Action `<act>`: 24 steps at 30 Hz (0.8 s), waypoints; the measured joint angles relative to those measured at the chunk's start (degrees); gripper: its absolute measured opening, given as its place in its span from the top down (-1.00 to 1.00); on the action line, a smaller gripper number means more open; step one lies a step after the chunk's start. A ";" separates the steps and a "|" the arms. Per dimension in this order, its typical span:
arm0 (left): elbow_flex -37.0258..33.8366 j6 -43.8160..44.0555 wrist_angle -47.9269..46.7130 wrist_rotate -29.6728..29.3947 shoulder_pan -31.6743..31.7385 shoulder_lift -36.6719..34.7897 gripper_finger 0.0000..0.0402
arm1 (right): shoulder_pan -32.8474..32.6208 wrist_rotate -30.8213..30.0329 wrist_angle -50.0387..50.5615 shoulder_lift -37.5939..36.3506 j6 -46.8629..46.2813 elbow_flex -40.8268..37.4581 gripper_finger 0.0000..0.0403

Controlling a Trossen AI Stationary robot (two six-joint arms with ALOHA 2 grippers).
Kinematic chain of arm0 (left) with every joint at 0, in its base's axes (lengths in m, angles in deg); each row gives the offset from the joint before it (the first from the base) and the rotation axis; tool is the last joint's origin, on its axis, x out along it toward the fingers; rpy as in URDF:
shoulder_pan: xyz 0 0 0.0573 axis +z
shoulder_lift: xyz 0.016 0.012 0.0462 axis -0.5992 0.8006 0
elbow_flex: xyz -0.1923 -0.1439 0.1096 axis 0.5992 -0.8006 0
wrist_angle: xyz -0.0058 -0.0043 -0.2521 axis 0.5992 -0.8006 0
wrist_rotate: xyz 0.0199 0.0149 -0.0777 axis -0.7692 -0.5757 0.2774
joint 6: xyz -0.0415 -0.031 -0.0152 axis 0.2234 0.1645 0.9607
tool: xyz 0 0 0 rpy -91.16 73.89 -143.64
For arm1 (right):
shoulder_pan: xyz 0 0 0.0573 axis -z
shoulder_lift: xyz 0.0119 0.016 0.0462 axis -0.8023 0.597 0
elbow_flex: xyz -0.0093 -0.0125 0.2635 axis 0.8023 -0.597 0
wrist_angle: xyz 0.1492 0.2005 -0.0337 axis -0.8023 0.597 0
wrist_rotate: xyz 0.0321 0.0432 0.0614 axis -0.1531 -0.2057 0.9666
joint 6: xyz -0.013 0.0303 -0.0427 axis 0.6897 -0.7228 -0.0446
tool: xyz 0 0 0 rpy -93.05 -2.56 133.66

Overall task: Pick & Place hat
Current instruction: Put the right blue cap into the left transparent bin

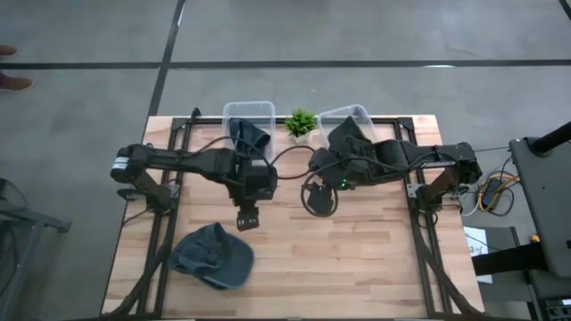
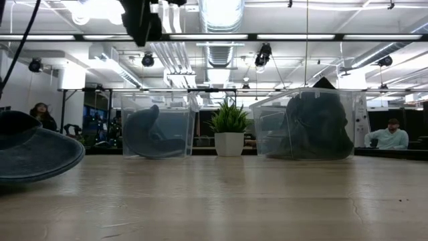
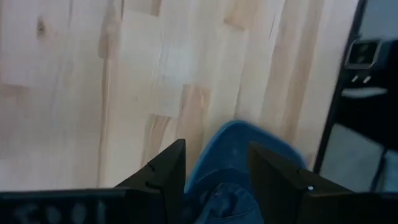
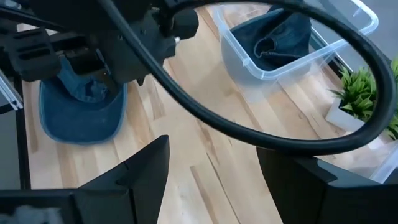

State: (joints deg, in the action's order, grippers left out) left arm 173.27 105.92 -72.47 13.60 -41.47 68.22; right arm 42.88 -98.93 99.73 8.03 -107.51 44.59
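Observation:
Next, my left gripper grips the far edge (image 1: 232,236) (image 3: 198,173) of the blue denim hat's brim, close to where the brim meets the hat's top.
A blue denim hat (image 1: 212,256) lies on the wooden table near its front left, upside down with its open inside up; it also shows in the low view (image 2: 33,152) and the right wrist view (image 4: 81,115). My left gripper (image 1: 247,218) hangs open above the table just beyond the hat's far right side, pointing steeply down. In its wrist view the hat's brim (image 3: 242,146) shows between the open fingers (image 3: 216,152), which touch nothing. My right gripper (image 1: 317,178) stands open high over the table's middle (image 4: 214,155).
Two clear bins stand at the far edge: the left bin (image 1: 248,120) holds a denim hat, the right bin (image 1: 350,120) dark hats. A small potted plant (image 1: 301,123) stands between them. A black cable loop (image 1: 318,198) hangs below the right arm. People sit in the room beyond.

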 joint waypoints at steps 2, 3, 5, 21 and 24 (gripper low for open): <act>-1.12 -1.22 -0.02 0.03 -0.39 0.44 0.20 | -0.11 0.01 0.31 0.00 -0.38 0.00 -0.17; -1.77 -1.83 0.00 0.05 -0.63 0.65 0.20 | -0.22 0.01 0.32 0.00 -0.48 0.00 -0.17; -3.47 -3.55 0.03 0.09 -1.31 1.12 0.20 | -0.31 0.00 0.31 -0.01 -0.52 0.00 -0.17; -21.85 -7.06 7.52 4.20 -5.00 1.08 0.20 | -0.43 -0.05 0.20 -0.04 -0.52 0.00 -0.15; -24.72 -7.52 10.21 5.65 -5.00 1.08 0.20 | -0.41 -0.05 0.21 -0.04 -0.52 0.00 -0.15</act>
State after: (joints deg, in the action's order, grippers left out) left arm 148.55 98.40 -62.27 19.25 -46.46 69.29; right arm 42.47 -98.99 99.94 7.98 -108.03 44.59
